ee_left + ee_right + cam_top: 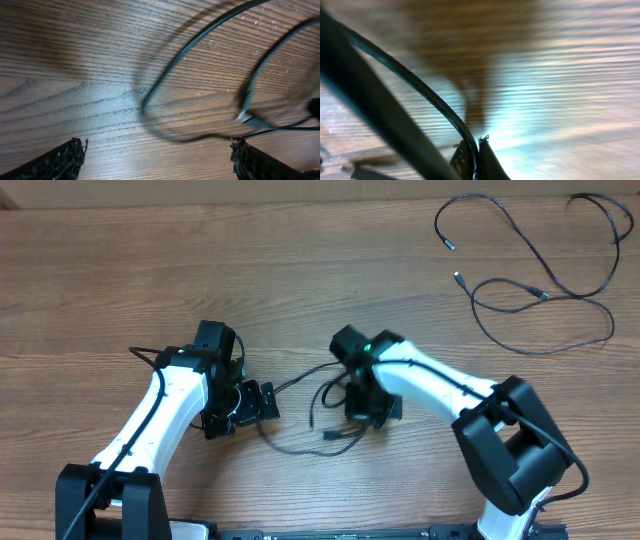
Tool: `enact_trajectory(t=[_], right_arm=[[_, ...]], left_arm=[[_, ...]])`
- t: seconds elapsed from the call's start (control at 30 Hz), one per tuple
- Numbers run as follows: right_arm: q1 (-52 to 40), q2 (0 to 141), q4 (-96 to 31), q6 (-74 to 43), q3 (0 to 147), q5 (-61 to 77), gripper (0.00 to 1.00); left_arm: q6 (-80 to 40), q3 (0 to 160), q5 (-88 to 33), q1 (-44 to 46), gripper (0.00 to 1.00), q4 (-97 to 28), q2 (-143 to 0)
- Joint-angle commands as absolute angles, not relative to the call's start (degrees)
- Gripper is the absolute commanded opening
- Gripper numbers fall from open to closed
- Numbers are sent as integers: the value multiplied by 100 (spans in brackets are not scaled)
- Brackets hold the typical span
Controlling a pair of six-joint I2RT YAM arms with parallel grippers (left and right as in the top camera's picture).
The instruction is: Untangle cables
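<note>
Next, my right gripper lets go of the thin black cable on the bare wood just nearer than the two spread cables (562, 398).
A thin black cable (300, 442) lies in loose loops on the wooden table between my two grippers. My left gripper (262, 402) is open, its fingers wide apart over the table, with cable strands (200, 42) and a plug end (245, 117) lying ahead of it. My right gripper (368, 415) is shut on a cable strand (440, 107) that runs up from between its closed fingertips (474, 145). Two more black cables (540, 280) lie spread in loops at the far right of the table.
The wooden table (120, 280) carries nothing else. The arm bases stand at the near edge.
</note>
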State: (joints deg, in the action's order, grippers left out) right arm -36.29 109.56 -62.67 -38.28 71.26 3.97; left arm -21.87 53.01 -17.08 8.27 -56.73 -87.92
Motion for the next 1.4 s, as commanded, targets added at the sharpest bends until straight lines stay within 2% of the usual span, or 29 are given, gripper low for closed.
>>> enact_trajectory(t=[0.0, 0.07, 0.17, 0.27, 0.33, 0.6, 1.13, 1.27, 1.37], right_arm=[[-3170, 10361, -6683, -3898, 7876, -274, 4], [-2917, 10123, -7026, -3872, 8235, -445, 4], [-2416, 9747, -7489, -3653, 8735, -569, 4], [-1885, 9430, -7787, -3559, 9032, -578, 4], [-1516, 9244, -7920, -3553, 9135, -576, 4], [97, 8639, -8252, -3247, 9192, -410, 4], [3452, 8486, -8228, -3175, 9190, 226, 4], [3957, 8499, -8134, -2998, 9183, 799, 4], [3938, 8499, -8342, -2744, 9113, 926, 4]], left_arm=[[-2032, 5262, -1870, 847, 97, -5699, -8818], [-1702, 5262, -2276, 849, 96, -5690, -8818], [-663, 5266, -3566, 843, 93, -5638, -8816], [242, 5266, -4945, 838, 93, -5605, -8816], [425, 5266, -5315, 838, 94, -5603, -8816], [370, 5266, -4939, 838, 100, -5660, -8816], [-47, 5266, -4296, 838, 100, -5671, -8816], [-102, 5266, -4298, 838, 100, -5655, -8816], [-180, 5266, -4300, 838, 100, -5590, -8816]])
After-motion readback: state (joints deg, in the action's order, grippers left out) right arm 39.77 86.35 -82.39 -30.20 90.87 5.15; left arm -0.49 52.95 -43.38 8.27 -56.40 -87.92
